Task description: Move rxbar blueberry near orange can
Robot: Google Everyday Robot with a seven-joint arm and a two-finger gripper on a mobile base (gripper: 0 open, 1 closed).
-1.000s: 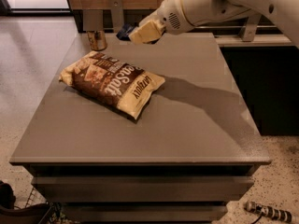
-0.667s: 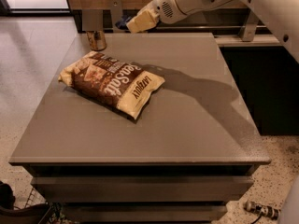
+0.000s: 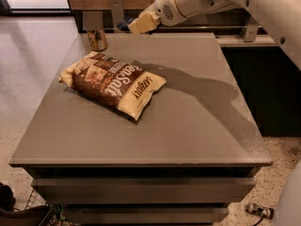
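The robot's gripper will set the rxbar blueberry down next to the orange can, on the table's back edge [image 3: 121, 39] behind the chip bag.
The orange can [image 3: 97, 40] stands upright at the table's back left corner. My gripper [image 3: 132, 25] hangs above the table's back edge, a little right of the can and higher than it. It is shut on the rxbar blueberry [image 3: 123, 23], a small dark navy bar that sticks out to the left of the tan fingers [image 3: 142, 22]. Most of the bar is hidden by the fingers. The bar is in the air, apart from the can.
A large brown-and-cream chip bag [image 3: 113, 81] lies on the left half of the grey table [image 3: 188, 126], in front of the can. A wooden wall with metal brackets [image 3: 116, 8] runs behind the table. A dark cabinet [image 3: 263, 88] stands at the right.
My gripper has moved left and slightly back along the table's far edge with the bar in it, closer to the can. The can and chip bag have not moved.
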